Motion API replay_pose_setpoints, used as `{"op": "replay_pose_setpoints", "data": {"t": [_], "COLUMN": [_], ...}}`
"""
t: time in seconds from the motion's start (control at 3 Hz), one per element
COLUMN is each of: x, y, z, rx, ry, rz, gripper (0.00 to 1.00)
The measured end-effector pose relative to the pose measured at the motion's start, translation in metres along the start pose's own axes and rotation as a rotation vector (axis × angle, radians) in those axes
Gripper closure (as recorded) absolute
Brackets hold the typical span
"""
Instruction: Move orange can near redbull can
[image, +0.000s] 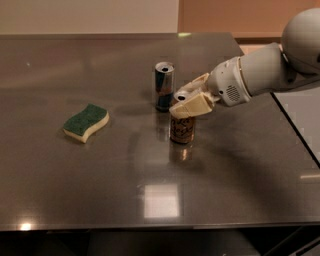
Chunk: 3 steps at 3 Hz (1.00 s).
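Note:
My gripper is going to let go of the orange can on the table (192, 119) next to the arm-facing side of the redbull can.
The orange can (181, 130) stands upright on the steel table (150, 200), coppery brown with dark lettering. My gripper (188, 102) is shut on the can's top, with the cream fingers (192, 106) wrapped around its rim from the right. The redbull can (164, 86), slim, blue and silver with a silver top, stands upright just behind and to the left of the orange can, a small gap apart. The white arm reaches in from the right edge.
A green and yellow sponge (86, 121) lies on the table at the left. The table's right edge runs near the arm, with a pale floor beyond it. A wall rises behind the table's far edge.

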<state>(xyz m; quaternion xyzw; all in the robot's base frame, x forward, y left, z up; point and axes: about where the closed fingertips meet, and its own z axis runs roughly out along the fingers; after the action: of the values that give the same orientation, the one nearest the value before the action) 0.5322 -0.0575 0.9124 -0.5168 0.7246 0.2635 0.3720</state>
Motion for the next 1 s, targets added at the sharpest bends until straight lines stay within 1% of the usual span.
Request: {"op": "replay_pose_setpoints", "data": {"t": [0.33,0.67,1.0], "x": [-0.001,0.000,0.002], "y": [-0.030,-0.052,-0.069], "z": [-0.012,-0.019,-0.020], "rx": [0.057,0.102,0.130], "ry": [-0.026,-0.046,-0.060], "rz": [0.028,0.040,0.052], "gripper": [1.00,1.00,1.00]}}
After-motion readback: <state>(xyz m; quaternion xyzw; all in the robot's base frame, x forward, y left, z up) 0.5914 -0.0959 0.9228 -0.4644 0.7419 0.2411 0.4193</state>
